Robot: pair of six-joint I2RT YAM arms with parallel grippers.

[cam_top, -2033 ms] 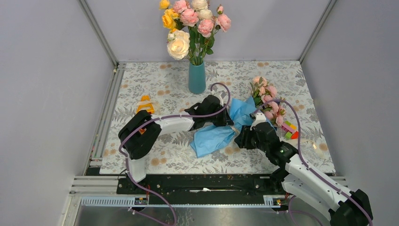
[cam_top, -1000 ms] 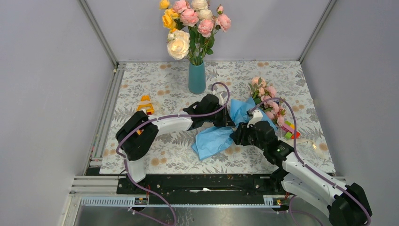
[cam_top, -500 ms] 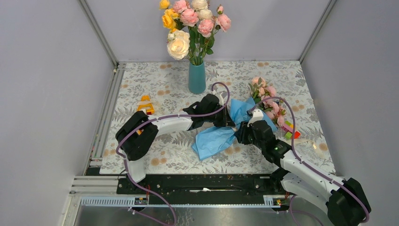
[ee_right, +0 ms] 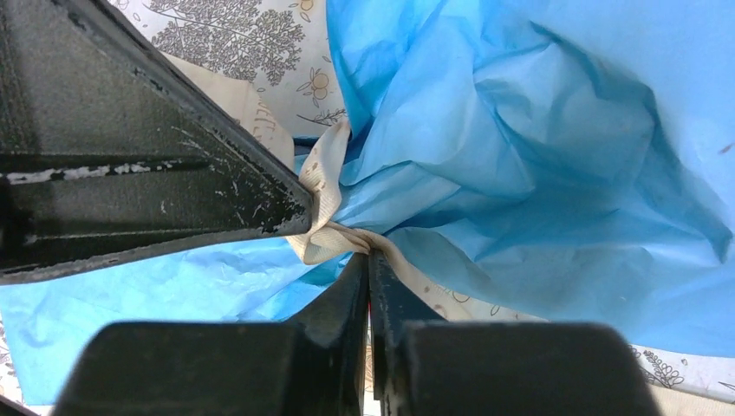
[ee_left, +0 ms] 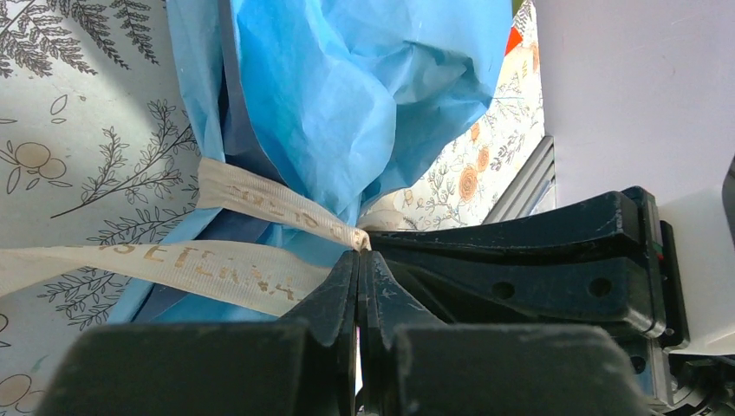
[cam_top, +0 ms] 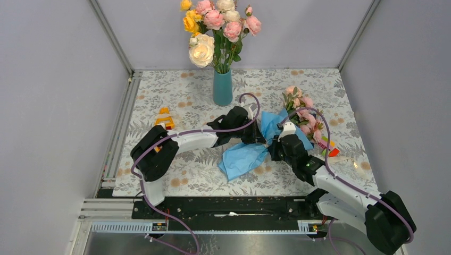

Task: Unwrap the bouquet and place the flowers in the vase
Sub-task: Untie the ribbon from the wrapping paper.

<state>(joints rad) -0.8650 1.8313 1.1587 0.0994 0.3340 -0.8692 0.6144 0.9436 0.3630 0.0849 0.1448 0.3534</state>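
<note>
The robot's left gripper pinches only a thin bit of the cream ribbon by the knot, so it should open and take the ribbon's crossing piece [ee_left: 324, 222] deeper.
The bouquet lies mid-table, its crinkled blue paper [cam_top: 242, 156] spread toward the near side. The pink flowers [cam_top: 302, 109] point to the far right. A cream ribbon [ee_left: 260, 204] ties the paper at the waist. My left gripper [cam_top: 259, 137] comes in from the left and is shut on a fold of the ribbon at the knot [ee_left: 360, 253]. From the near right, my right gripper [cam_top: 274, 142] is shut on another fold of the ribbon [ee_right: 322, 182] right at the knot [ee_right: 368, 256], close beside the left fingers [ee_right: 173, 156]. The teal vase [cam_top: 223, 87] stands at the back.
The vase holds a large yellow, cream and pink rose bunch [cam_top: 215, 26]. An orange object [cam_top: 164, 118] lies just behind the left arm. Coloured blocks [cam_top: 327, 147] sit right of the bouquet. Grey walls enclose the table on three sides.
My right gripper has moved forward and left to the knot and closed its jaws on the ribbon. The left gripper has stayed shut in place.
</note>
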